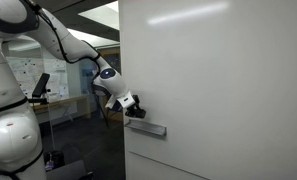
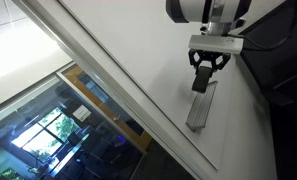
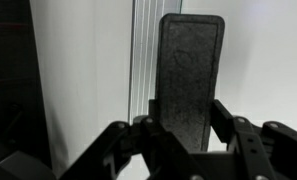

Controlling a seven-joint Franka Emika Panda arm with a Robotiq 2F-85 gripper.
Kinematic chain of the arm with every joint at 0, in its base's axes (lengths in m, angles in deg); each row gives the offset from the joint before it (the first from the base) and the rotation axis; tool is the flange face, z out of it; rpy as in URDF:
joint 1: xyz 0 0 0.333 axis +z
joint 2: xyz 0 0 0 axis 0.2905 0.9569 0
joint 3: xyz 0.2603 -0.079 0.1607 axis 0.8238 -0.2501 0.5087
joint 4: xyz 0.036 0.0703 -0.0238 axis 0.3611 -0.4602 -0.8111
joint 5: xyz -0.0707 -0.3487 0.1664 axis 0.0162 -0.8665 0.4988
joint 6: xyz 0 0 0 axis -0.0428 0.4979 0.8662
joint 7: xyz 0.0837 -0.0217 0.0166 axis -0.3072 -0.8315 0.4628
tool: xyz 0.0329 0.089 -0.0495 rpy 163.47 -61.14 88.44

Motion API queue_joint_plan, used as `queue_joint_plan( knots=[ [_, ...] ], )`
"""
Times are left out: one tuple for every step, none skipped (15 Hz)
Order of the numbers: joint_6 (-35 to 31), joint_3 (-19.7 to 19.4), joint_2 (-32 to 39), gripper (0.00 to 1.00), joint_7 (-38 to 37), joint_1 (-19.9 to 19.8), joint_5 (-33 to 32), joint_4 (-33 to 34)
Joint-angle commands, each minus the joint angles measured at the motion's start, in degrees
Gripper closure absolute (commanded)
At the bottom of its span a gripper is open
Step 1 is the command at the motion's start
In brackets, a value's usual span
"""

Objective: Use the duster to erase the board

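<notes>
Next, I set the duster down around the middle of the grey bar (image 1: 145, 124) on the board with my gripper.
The duster (image 3: 191, 80) is a dark, felt-textured rectangular block held between my gripper fingers. In the wrist view my gripper (image 3: 185, 135) has a finger pressed on each side of the duster's near end. In both exterior views the gripper (image 1: 131, 107) (image 2: 203, 75) is right at the board (image 1: 218, 70) (image 2: 138, 50). Its fingers point toward the board surface. No red mark shows on the board.
A grey bar (image 1: 146, 128) (image 2: 200, 108) sits on the board just beyond the fingertips. The board's metal frame edge (image 2: 108, 85) (image 3: 145, 60) runs close beside it. Beyond the frame are a glass partition and office furniture (image 1: 48, 95).
</notes>
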Motion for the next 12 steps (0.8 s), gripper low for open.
queue_joint_plan(
  knots=[
    [0.8,-0.6,1.1,0.71,0.8,-0.3,0.3,1.1],
    [0.9,-1.0,2.6,0.71,1.6,-0.6,0.4,2.3],
    [1.3,-1.4,4.1,0.71,2.0,-0.9,-0.2,3.3],
    [1.6,-1.6,5.3,0.71,1.6,-1.0,-0.9,3.8],
    [1.6,-1.8,6.7,0.71,1.5,-1.1,-1.5,4.7],
    [1.7,-2.0,7.9,0.71,1.6,-1.2,-1.9,5.4],
    [1.9,-2.2,9.5,0.71,1.0,-1.4,-2.9,6.1],
    [2.1,-2.4,10.9,0.71,0.9,-1.4,-3.6,6.9],
    [2.2,-2.7,12.4,0.71,0.9,-1.4,-4.1,7.7],
    [2.1,-2.8,13.6,0.71,0.8,-1.4,-4.5,8.3],
    [1.7,-2.8,14.8,0.71,0.9,-1.4,-4.7,9.0],
    [1.4,-2.8,15.8,0.71,0.9,-1.4,-4.5,9.7]
  ],
)
